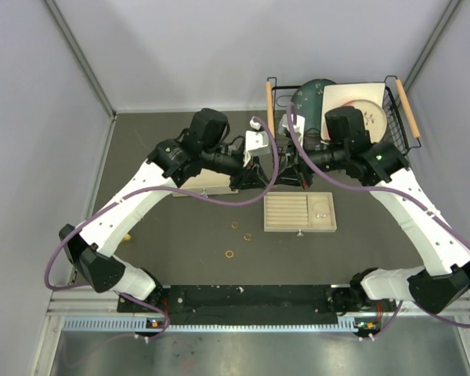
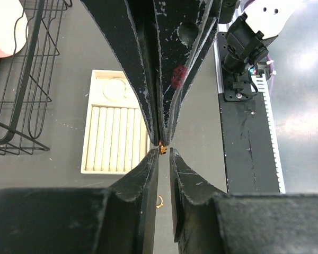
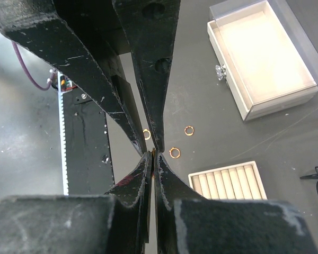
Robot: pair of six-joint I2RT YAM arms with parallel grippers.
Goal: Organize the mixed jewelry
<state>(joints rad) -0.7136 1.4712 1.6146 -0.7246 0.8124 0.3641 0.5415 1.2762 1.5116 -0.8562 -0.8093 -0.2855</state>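
My left gripper will hold the gold ring while my right gripper takes the ring's studded end (image 2: 162, 151), since my right gripper holds it by its band with the studded end out.
Both grippers meet fingertip to fingertip above the dark table. My right gripper (image 3: 154, 154) is shut on a tiny gold ring (image 3: 154, 152), held edge-on at its tips. In the left wrist view that ring (image 2: 162, 150) sits at the tips of my left gripper (image 2: 163, 152), whose fingers stand a narrow gap apart on either side of it. Three more gold rings (image 1: 234, 225) (image 1: 247, 236) (image 1: 230, 254) lie loose on the table in front of the arms. One of them (image 2: 159, 201) shows below the left fingers. The silver bracelet hoop lies in the right compartment of the beige tray.
A beige slotted tray (image 1: 300, 227) lies right of centre. A white box with a clear lid (image 3: 265, 58) sits under the left arm. A black wire basket (image 1: 397, 117) with a plate and a dark bowl stands at the back right.
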